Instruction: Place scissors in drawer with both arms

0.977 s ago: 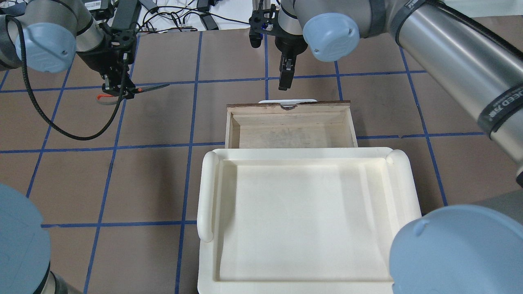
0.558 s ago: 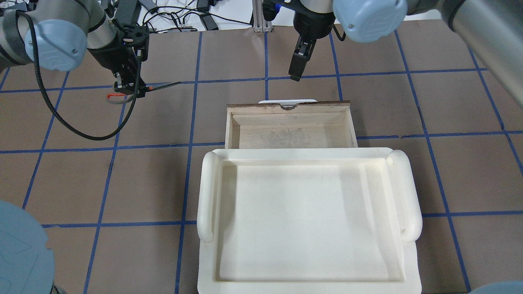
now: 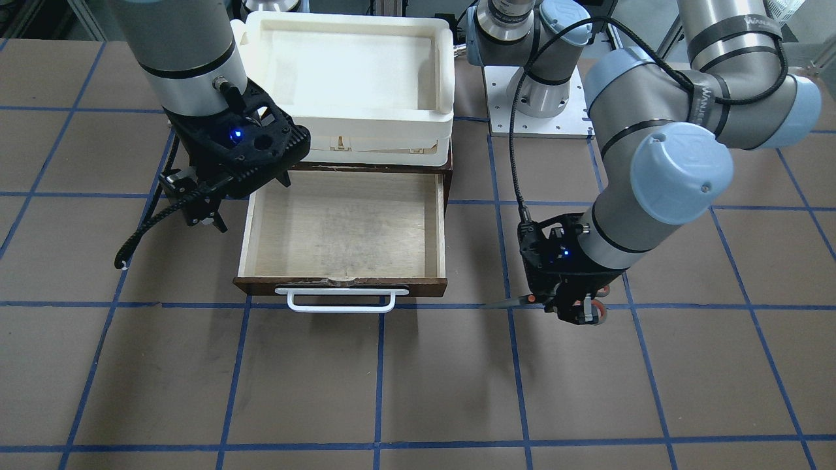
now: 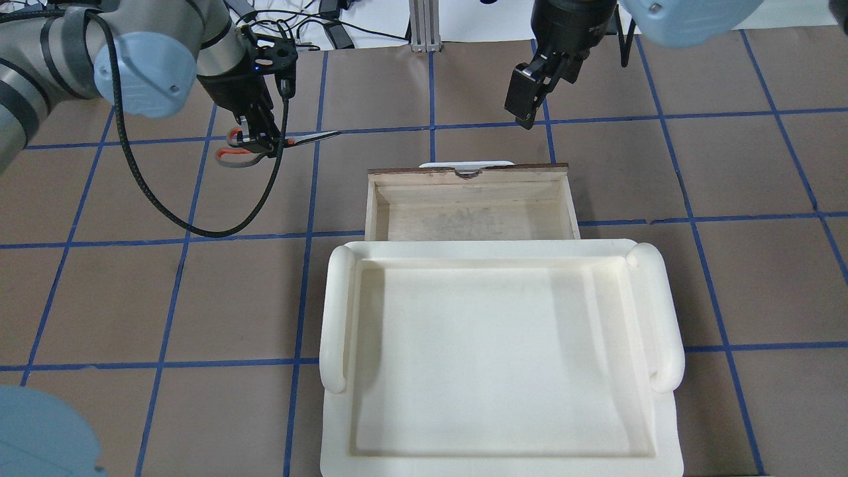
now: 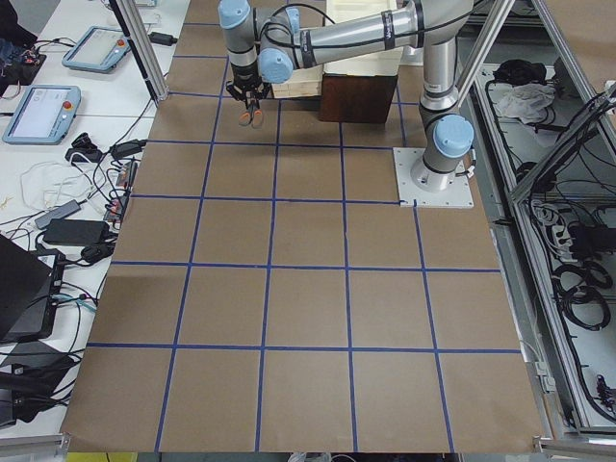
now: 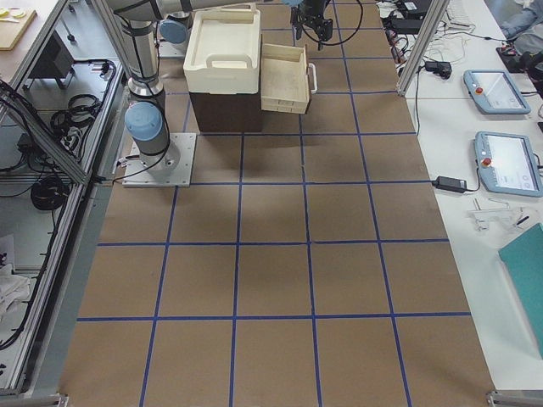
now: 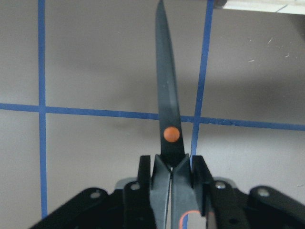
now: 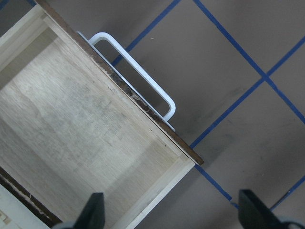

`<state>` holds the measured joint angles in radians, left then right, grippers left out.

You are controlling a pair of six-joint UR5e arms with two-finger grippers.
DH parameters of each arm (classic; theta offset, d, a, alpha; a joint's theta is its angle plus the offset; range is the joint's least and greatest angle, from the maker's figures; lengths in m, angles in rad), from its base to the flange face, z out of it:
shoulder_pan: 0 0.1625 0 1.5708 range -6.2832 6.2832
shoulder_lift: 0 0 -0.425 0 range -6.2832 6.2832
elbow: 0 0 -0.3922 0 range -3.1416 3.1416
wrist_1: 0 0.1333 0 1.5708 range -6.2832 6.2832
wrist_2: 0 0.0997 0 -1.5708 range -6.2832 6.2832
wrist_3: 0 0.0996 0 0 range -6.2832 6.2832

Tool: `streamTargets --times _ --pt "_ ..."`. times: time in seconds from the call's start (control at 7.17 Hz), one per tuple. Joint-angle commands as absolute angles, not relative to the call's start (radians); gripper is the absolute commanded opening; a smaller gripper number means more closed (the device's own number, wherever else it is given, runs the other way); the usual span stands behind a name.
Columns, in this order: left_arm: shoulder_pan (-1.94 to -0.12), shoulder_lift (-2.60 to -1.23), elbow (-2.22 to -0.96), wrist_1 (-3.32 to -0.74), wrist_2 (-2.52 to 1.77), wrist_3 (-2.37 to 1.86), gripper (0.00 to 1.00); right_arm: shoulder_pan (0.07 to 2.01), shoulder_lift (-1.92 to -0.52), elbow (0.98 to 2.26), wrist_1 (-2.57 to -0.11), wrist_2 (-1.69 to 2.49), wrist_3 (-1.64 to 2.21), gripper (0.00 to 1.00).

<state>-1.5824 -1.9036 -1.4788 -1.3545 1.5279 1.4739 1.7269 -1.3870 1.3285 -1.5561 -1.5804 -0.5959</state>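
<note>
My left gripper needs to put the scissors, now held level above the table, down near the middle of the drawer's pale bottom (image 3: 368, 223).
My left gripper (image 4: 260, 138) is shut on the scissors (image 4: 311, 137) just behind the orange pivot and holds them level above the table, left of the drawer. The blades point toward the drawer and the orange-lined handles (image 4: 232, 156) trail behind. In the left wrist view the closed blades (image 7: 167, 105) stick out forward from the gripper (image 7: 170, 171). The brown wooden drawer (image 4: 372, 205) stands pulled open and its pale inside is bare. My right gripper (image 4: 523, 103) is open and empty, raised beyond the drawer's front right corner; its fingertips (image 8: 94, 207) frame the drawer (image 8: 71, 124) and the white handle (image 8: 138, 71).
A cream-white plastic tray (image 4: 334, 318) sits on top of the cabinet, just behind the open drawer. The brown table has a grid of blue tape lines. A black cable (image 4: 159, 199) loops down from my left wrist. Cables and devices lie beyond the table's far edge.
My left gripper has carried the scissors to the right, closer to the drawer. My right arm has lifted and swung right, away from the drawer handle.
</note>
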Motion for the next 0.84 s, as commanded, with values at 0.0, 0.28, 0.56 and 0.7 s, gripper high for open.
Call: streamTargets --times 0.0,0.28,0.56,0.7 --pt "-1.698 -1.891 -1.479 -1.355 1.526 1.402 0.0 1.721 -1.408 1.353 -1.558 -1.574 -0.432 1.0" --pt "-1.813 -1.893 -1.48 -1.355 1.526 1.356 0.0 1.723 -1.413 1.387 -1.615 -1.546 -0.283 1.0" --pt "-1.897 -1.893 -1.534 -1.341 1.526 1.292 0.0 1.726 -1.43 1.396 -1.609 -1.549 -0.223 1.0" --pt "-1.917 -1.894 -1.543 -1.338 1.525 1.292 0.0 1.724 -1.431 1.405 -1.602 -1.548 -0.133 1.0"
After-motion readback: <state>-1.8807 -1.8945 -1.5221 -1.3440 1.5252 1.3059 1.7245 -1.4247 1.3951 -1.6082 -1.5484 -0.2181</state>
